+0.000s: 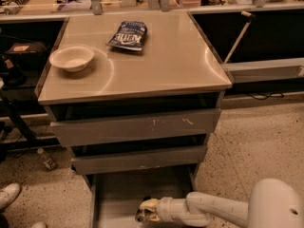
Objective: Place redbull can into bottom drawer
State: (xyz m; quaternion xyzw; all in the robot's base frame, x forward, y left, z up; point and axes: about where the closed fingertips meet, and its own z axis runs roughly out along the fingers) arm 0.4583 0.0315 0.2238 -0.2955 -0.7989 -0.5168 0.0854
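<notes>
I need to release the redbull can on the bottom drawer's grey bottom (147, 215), about midway between its sides.
The bottom drawer (118, 194) is pulled out at the foot of the cabinet, showing a flat grey floor and low side walls. My gripper (145, 211) reaches in from the right on a white arm (213, 210) and hovers low over the front part of the drawer floor. The redbull can does not show as a separate thing; a dark shape sits at the gripper's tip, and I cannot tell what it is.
The two upper drawers (135, 127) are closed above the bottom one. A white bowl (71, 58) and a dark blue chip bag (127, 34) lie on the cabinet top (166, 70). A white shoe (8, 194) is at the lower left on the speckled floor.
</notes>
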